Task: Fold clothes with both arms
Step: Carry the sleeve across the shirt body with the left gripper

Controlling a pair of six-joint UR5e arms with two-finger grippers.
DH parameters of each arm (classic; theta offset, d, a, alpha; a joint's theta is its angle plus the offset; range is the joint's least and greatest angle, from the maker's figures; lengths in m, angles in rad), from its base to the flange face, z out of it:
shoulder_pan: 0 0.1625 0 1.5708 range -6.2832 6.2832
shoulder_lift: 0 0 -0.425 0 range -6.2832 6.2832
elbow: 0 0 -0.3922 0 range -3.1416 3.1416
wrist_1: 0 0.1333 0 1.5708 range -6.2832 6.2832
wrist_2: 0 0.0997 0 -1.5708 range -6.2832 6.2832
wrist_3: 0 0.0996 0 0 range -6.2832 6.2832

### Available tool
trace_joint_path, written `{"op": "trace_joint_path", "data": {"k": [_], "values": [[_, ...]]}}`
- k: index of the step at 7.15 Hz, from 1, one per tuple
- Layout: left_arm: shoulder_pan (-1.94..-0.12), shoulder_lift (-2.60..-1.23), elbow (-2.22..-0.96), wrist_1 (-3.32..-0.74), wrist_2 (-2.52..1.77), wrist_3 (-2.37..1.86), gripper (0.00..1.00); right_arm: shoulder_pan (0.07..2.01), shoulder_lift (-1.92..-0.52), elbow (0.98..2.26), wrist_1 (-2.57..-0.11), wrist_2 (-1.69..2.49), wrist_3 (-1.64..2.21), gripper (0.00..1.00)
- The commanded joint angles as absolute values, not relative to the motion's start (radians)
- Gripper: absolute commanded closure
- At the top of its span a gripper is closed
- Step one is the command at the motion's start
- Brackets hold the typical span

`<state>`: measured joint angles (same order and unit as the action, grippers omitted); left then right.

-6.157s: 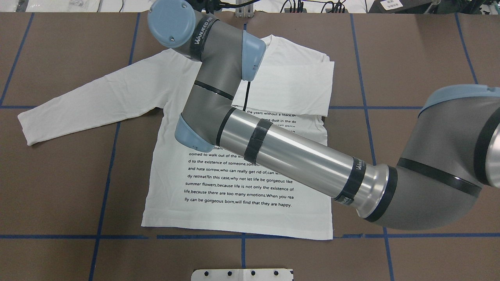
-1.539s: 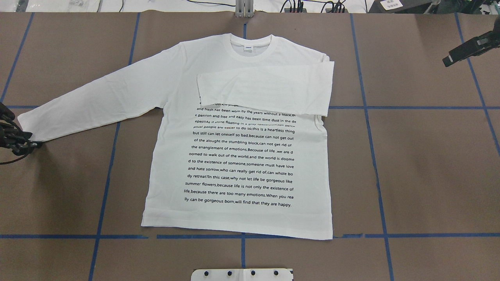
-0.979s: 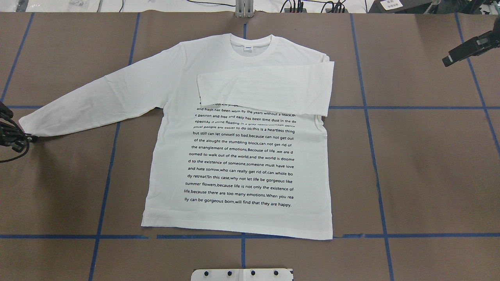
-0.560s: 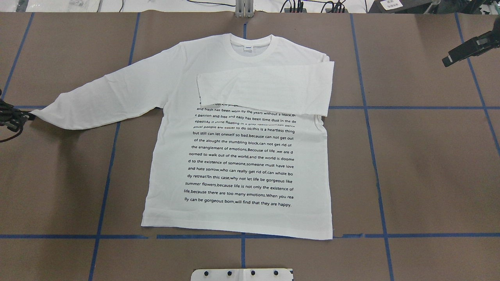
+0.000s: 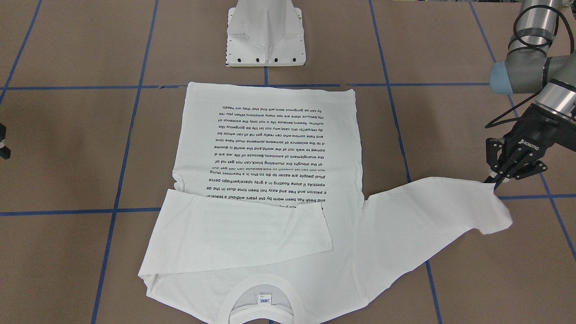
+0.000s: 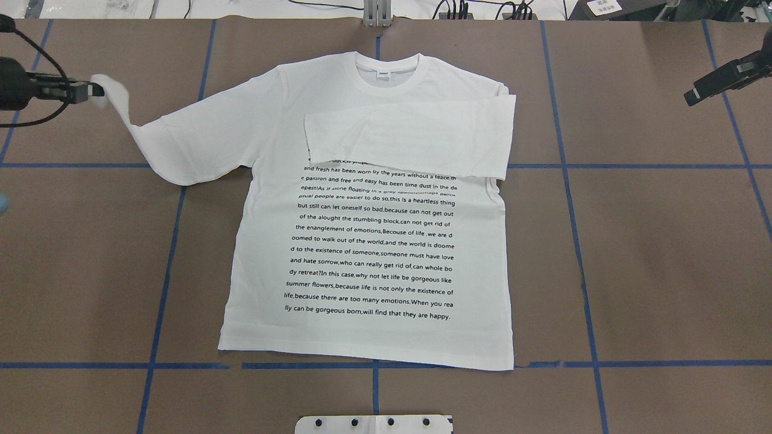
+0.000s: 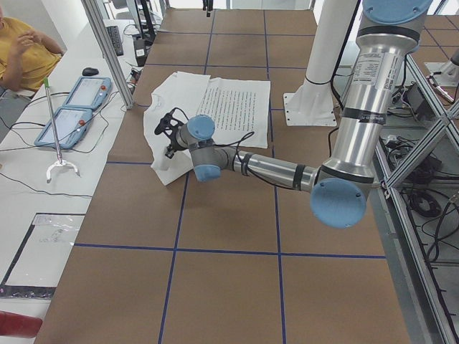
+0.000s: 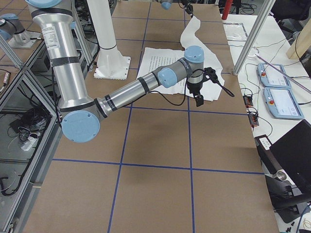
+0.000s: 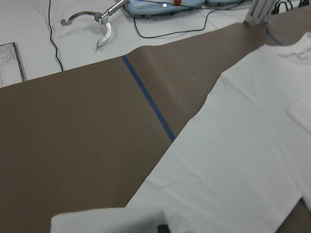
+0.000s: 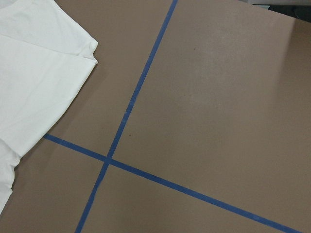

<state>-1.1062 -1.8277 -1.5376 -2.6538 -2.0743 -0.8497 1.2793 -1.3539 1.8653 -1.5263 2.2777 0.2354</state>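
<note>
My left gripper will let go of the cuff across the folded sleeve's edge [image 5: 229, 197], where that edge meets the printed text.
The white long-sleeved T-shirt [image 6: 374, 253] lies flat, text side up, collar toward the table's far edge. One sleeve [image 6: 410, 135] is folded across the chest. My left gripper [image 6: 95, 90] is shut on the other sleeve's cuff and holds it above the table, so that sleeve [image 6: 175, 144] curves up from the shoulder. In the front-facing view the left gripper [image 5: 494, 182] pinches the cuff's corner. My right gripper [image 6: 693, 93] hangs over bare table at the far right, apart from the shirt, holding nothing; whether it is open or shut I cannot tell.
The white pedestal base [image 5: 266, 33] stands at the near edge behind the shirt's hem. Blue tape lines cross the brown table [image 6: 651, 253]. Cables and boxes line the far edge. A seated person [image 7: 21, 50] and two pendants [image 7: 75, 104] are beside the table.
The right arm drew back off the shirt to the far right. The left gripper shut on the outstretched sleeve's cuff, then lifted it and carried it toward the far edge and inward.
</note>
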Motion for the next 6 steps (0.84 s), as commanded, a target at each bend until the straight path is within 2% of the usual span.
{"op": "trace_joint_path", "data": {"k": [1, 3, 4, 6], "values": [[-0.998, -2.070, -1.526, -2.541, -2.054, -1.137, 1.00, 1.279, -1.361, 1.864, -1.526, 2.276, 0.235, 0.00], [-0.822, -2.240, -1.488, -2.499, -1.874, -1.282, 1.00, 1.279, -1.370, 1.865, -1.526, 2.276, 0.236, 0.00], [-0.743, -2.275, -1.480, -2.502, -1.812, -1.282, 1.00, 1.282, -1.371, 1.865, -1.526, 2.276, 0.236, 0.00], [-0.626, -2.369, -1.360, -2.505, -1.680, -1.278, 1.00, 1.284, -1.373, 1.865, -1.526, 2.276, 0.236, 0.00]]}}
